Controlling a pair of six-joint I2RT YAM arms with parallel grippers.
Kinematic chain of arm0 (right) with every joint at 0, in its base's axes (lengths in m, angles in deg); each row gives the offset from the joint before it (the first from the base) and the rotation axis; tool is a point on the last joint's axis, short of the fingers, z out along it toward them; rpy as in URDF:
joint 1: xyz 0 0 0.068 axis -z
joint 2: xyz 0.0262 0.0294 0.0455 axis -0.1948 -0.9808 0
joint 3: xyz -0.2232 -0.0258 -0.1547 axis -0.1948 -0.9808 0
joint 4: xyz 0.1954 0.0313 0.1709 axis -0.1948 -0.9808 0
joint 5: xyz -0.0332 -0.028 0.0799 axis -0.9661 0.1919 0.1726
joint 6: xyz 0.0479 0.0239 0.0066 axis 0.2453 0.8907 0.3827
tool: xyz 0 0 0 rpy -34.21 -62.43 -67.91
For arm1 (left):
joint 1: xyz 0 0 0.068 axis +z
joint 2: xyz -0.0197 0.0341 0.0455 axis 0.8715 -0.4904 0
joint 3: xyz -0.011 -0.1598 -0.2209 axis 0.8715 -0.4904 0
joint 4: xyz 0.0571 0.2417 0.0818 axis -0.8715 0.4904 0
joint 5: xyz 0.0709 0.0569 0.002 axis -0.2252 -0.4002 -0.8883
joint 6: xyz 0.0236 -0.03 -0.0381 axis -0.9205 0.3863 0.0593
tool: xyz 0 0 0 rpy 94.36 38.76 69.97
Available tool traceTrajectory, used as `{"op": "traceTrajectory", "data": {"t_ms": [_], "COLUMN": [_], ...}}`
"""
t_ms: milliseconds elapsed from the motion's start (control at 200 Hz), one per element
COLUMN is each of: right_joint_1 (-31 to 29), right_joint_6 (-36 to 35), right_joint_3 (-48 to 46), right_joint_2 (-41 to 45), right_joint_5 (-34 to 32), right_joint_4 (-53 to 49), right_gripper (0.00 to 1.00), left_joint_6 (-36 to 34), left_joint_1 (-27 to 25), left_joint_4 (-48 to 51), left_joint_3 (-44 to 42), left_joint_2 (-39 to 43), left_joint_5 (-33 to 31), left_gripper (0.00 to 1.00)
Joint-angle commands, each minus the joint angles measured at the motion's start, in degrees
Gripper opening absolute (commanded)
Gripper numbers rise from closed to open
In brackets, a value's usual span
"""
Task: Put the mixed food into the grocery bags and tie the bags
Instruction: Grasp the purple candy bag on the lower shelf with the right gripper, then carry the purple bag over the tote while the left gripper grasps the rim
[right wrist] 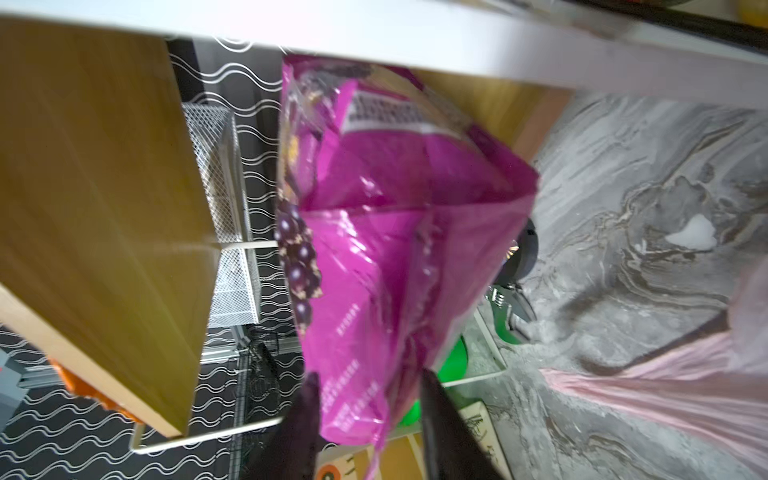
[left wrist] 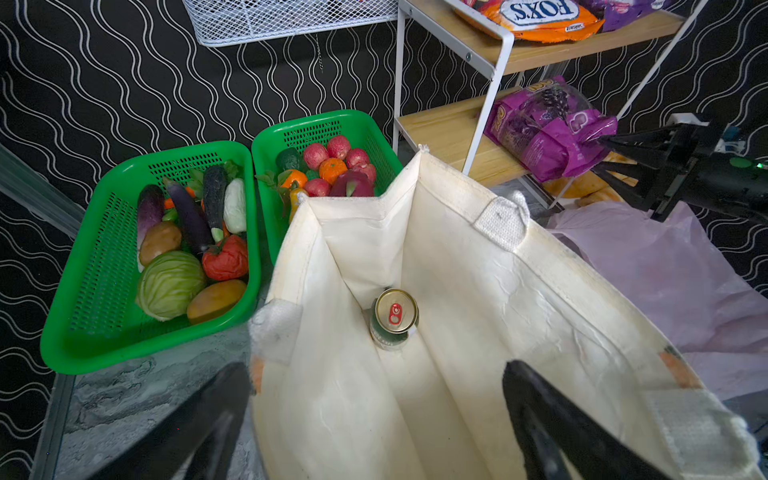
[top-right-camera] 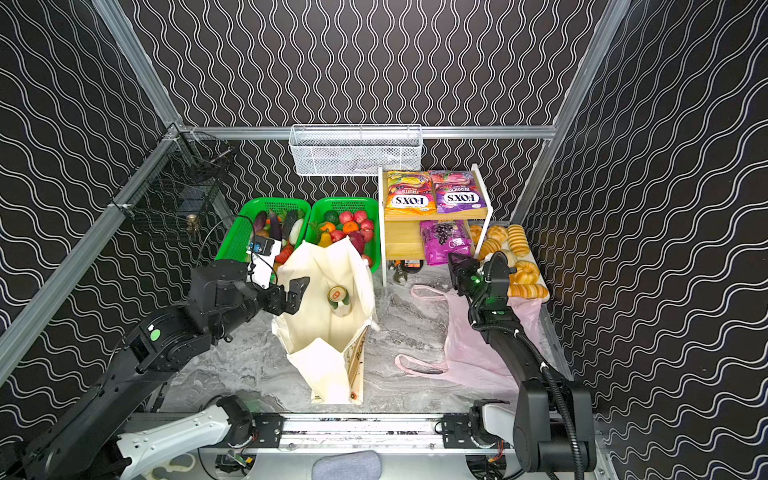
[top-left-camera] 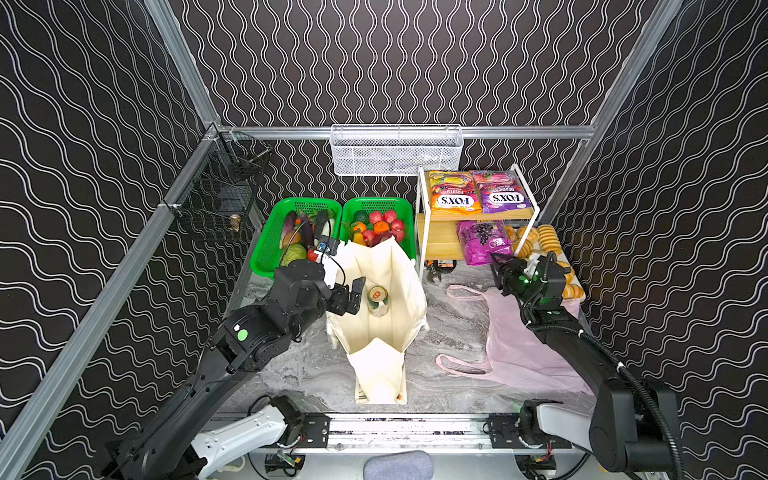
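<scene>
The fingers of my right gripper have only the purple grape packet's thin end at them, so next I reach deeper and pinch its wider part [right wrist: 374, 352] before I lift it out.
The cream tote [top-left-camera: 386, 332] [top-right-camera: 324, 332] stands open mid-table with the green can [top-left-camera: 377, 297] [left wrist: 395, 318] upright inside. My left gripper [top-left-camera: 351, 297] [left wrist: 376, 369] is open and hovers above the left side of the tote's mouth. The pink plastic bag [top-left-camera: 519, 349] [top-right-camera: 469, 353] lies flat on the right. My right gripper [top-left-camera: 496, 270] [right wrist: 370, 384] is open at the lower shelf, with the hanging end of the purple grape packet [top-left-camera: 482, 243] [right wrist: 374, 249] between its fingers. The orange FOX'S packet [top-left-camera: 451, 193] lies on the top shelf. Red apples [top-left-camera: 382, 218] and an orange [top-left-camera: 381, 227] sit in a basket.
Two green baskets [top-left-camera: 307, 201] [top-left-camera: 376, 200] of vegetables and fruit stand behind the tote. The white-framed wooden rack [top-left-camera: 419, 232] also holds a purple FOX'S packet [top-left-camera: 500, 191]. Bread rolls [top-left-camera: 548, 239] lie at the far right. Wire baskets [top-left-camera: 395, 149] [top-left-camera: 220, 195] hang on the walls.
</scene>
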Motion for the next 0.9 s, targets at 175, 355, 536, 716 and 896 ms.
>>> {"op": "traceTrajectory", "data": {"t_ms": [175, 355, 536, 716, 896], "right_joint_1": [0.5, 0.5, 0.5, 0.5, 0.5], "right_joint_6": [5.9, 7.7, 5.9, 1.9, -6.0], "right_joint_3": [0.4, 0.9, -0.2, -1.9, -1.0], "right_joint_2": [-5.6, -9.5, -7.3, -1.4, 7.3], "right_joint_5": [-0.7, 1.7, 0.8, 0.3, 4.6], "right_joint_4": [6.4, 11.8, 10.7, 8.5, 1.9], "right_gripper": [0.72, 0.69, 0.25, 0.02, 0.0], "left_joint_6": [1.6, 2.2, 3.4, 4.0, 6.1], "left_joint_1": [0.0, 0.0, 0.0, 0.0, 0.0], "left_joint_4": [-0.7, 0.7, 1.3, 0.8, -2.6], "left_joint_3": [1.0, 1.3, 1.0, 1.4, 1.6], "left_joint_2": [0.8, 1.1, 1.9, 1.9, 0.8], "left_joint_5": [0.4, 0.5, 0.4, 1.8, 6.8], "left_gripper": [0.99, 0.99, 0.99, 0.99, 0.99]}}
